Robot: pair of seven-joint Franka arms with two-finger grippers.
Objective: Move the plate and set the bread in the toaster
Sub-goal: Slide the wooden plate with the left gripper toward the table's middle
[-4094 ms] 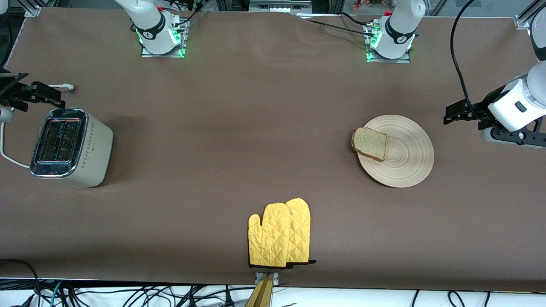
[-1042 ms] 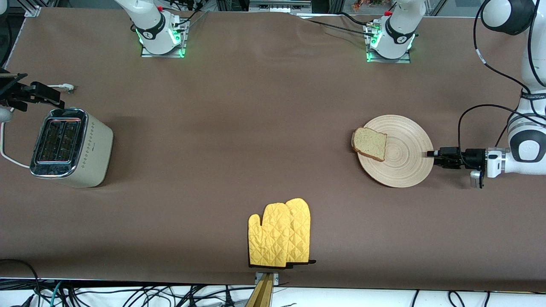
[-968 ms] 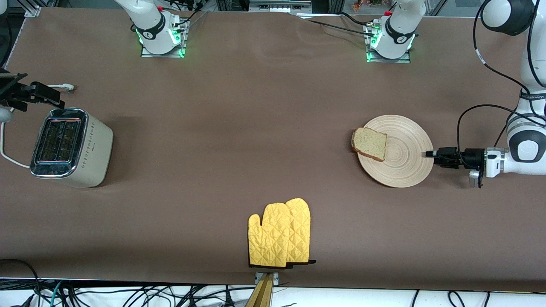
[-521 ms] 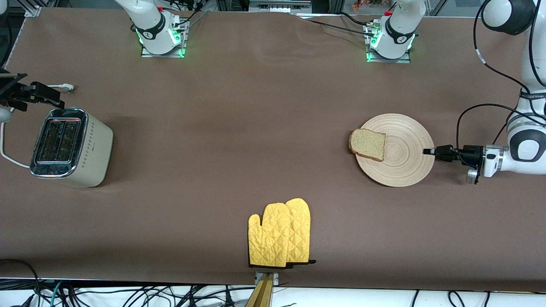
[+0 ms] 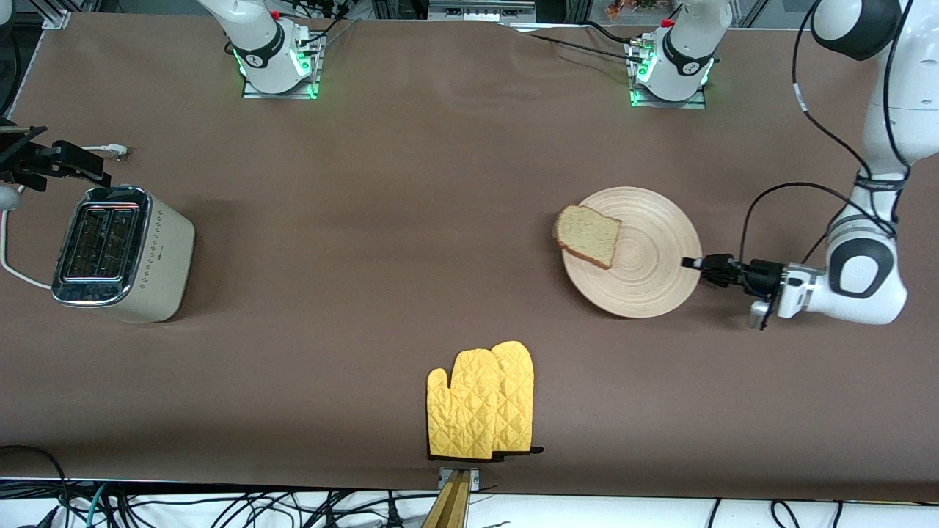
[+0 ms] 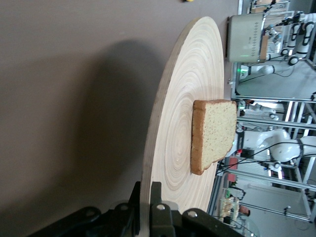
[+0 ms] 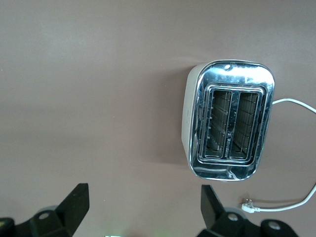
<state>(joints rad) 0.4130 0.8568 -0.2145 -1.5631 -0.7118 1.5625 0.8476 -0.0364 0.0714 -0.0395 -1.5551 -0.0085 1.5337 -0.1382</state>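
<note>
I need to release the round wooden plate from my left gripper onto the bare tabletop [image 5: 491, 259] just behind the yellow oven mitts.
The round wooden plate [image 5: 649, 268] is gripped at its rim by my left gripper [image 5: 693, 262], which is shut on the edge toward the left arm's end of the table. The bread [image 5: 588, 236] lies on the plate's rim toward the toaster, overhanging a little. In the left wrist view the jaws [image 6: 146, 197] pinch the plate [image 6: 182, 98], with the bread [image 6: 215, 133] on it. The cream toaster [image 5: 121, 253] stands at the right arm's end of the table. My right gripper [image 5: 55, 158] waits open and empty beside it; its wrist view [image 7: 143, 207] shows the toaster [image 7: 228, 121] with both slots empty.
A pair of yellow oven mitts [image 5: 482, 400] lies near the table's front edge, nearer to the camera than the plate. The toaster's white cord [image 5: 11, 268] trails off at the right arm's end. Bare brown tabletop lies between plate and toaster.
My left gripper came down to the plate's rim, shut on it, and has moved the plate with the bread toward the table's middle. The right arm has not moved.
</note>
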